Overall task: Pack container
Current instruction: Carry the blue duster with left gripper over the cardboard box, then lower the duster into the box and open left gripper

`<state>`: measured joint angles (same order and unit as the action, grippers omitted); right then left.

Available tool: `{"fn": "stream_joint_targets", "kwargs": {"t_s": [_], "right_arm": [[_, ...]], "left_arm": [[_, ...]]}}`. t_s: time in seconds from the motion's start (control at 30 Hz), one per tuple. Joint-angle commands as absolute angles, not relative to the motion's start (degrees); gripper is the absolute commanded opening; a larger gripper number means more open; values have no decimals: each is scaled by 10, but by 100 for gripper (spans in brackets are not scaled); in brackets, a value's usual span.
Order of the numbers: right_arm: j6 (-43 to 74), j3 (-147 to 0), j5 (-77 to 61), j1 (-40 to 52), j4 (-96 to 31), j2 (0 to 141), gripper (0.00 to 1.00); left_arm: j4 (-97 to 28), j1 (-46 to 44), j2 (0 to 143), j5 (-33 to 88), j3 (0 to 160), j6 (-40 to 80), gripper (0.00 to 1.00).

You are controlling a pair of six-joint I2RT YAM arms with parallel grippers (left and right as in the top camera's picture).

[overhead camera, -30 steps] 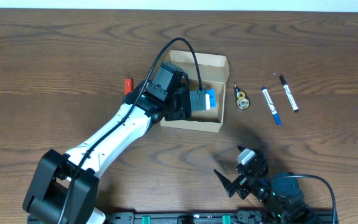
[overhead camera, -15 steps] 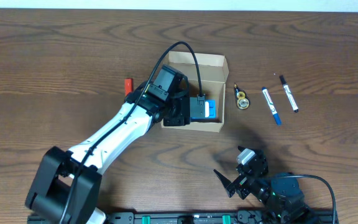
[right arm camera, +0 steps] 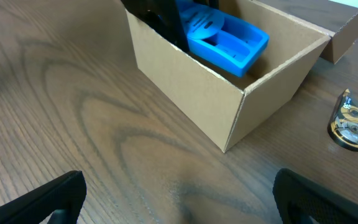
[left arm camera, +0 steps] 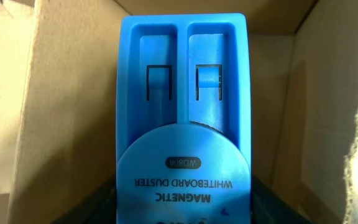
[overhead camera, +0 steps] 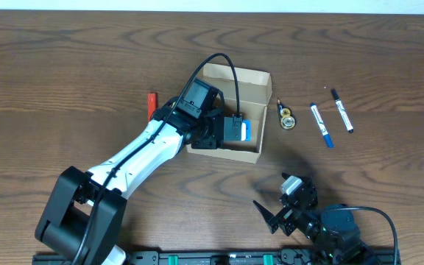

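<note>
Next, my left gripper lets go of the blue magnetic whiteboard duster, to rest on the box's bottom, along the box's front side (overhead camera: 227, 143) (left arm camera: 241, 150).
The container (overhead camera: 250, 77) is an open tan cardboard box at the table's middle; it also shows in the right wrist view (right arm camera: 185, 87) and the left wrist view (left arm camera: 61, 124). My left gripper (overhead camera: 230, 130) is inside it, shut on a blue magnetic whiteboard duster (overhead camera: 245, 130), which fills the left wrist view (left arm camera: 184, 118) and shows in the right wrist view (right arm camera: 225, 38). My right gripper (overhead camera: 282, 210) is open and empty near the front edge, its fingers wide apart over bare wood (right arm camera: 179, 199).
Right of the box lie a small gold-and-black correction tape (overhead camera: 287, 118), also in the right wrist view (right arm camera: 351, 121), a blue marker (overhead camera: 321, 125) and a black marker (overhead camera: 341, 110). A small red object (overhead camera: 152, 100) lies left of the box.
My left gripper has moved slightly with the duster inside the box, and the box has shifted a little. The right arm has not moved.
</note>
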<state>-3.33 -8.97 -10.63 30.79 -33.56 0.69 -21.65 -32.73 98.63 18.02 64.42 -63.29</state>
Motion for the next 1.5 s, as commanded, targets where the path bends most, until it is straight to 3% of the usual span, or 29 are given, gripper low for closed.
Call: {"fn": "stream_joint_targets", "kwargs": {"t_s": [0.0,0.6,1.07,1.47], "right_arm": [[-26,-88,-105,313,-336,4,99],[-26,-88,-105,313,-336,4,99],[-26,-88,-105,313,-336,4,99],[-26,-88,-105,313,-336,4,99]], "left_arm": [[-218,-328,991,169,658,-643,42],[-273,-328,991,178,709,-644,55],[-339,-328,991,179,728,-679,51],[-347,-330,991,187,728,-678,54]]}}
